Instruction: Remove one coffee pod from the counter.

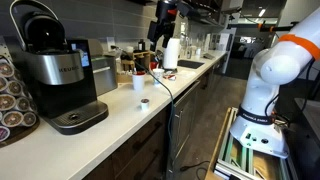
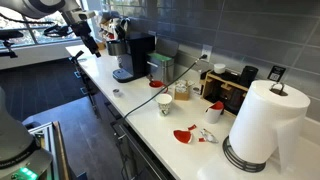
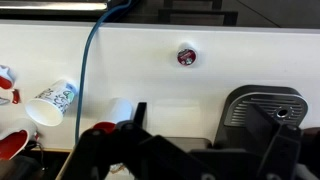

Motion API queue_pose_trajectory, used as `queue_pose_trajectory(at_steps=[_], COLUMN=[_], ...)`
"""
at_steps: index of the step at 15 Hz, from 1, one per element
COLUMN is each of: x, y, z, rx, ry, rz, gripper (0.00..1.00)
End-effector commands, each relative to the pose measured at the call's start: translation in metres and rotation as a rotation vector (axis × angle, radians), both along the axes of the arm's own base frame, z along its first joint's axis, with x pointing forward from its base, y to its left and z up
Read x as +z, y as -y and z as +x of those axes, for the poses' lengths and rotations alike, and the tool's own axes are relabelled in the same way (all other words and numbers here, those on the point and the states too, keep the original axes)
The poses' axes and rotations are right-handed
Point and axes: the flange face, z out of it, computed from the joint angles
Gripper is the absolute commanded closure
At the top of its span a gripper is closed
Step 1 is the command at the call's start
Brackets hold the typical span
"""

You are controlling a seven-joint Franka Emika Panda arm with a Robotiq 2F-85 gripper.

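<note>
Next, the gripper moves down to the coffee pod's sides (image 1: 145, 105) (image 3: 187, 57) and closes there, as the pod stands alone in front of the white cup.
The coffee pod (image 1: 144, 102) is a tiny round capsule with a dark top. It lies alone on the off-white counter (image 1: 120, 120), in front of a plain white cup (image 1: 138, 82). It shows in both exterior views (image 2: 117, 92) and in the upper middle of the wrist view (image 3: 186, 55). My gripper (image 1: 159, 37) hangs high above the counter, well clear of the pod (image 2: 90, 45). In the wrist view its dark fingers (image 3: 210, 128) stand apart at the bottom edge with nothing between them.
A black coffee machine (image 1: 55, 75) stands near the pod, its drip tray (image 3: 262, 110) far below my fingers. A rack of brown pods (image 1: 10, 100), a patterned cup (image 3: 52, 102), a blue cable (image 3: 88, 70), red pieces (image 2: 183, 134) and a paper towel roll (image 2: 265, 120) are also on the counter.
</note>
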Motion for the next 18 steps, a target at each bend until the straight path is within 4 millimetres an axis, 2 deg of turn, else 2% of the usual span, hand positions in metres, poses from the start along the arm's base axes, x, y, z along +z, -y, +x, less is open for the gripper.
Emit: queue_pose_trajectory(at_steps=[1,13,15,18], x=[0.001,0.001,-0.005,-0.031], y=[0.000,0.000,0.011,0.036], z=[0.000,0.000,0.004,0.018], rx=[0.000,0.000,-0.022,-0.120], ry=[-0.001,-0.001,-0.006,-0.041], rz=[-0.001,-0.001,0.019,0.065], gripper=[0.00,0.00,0.00,0.00])
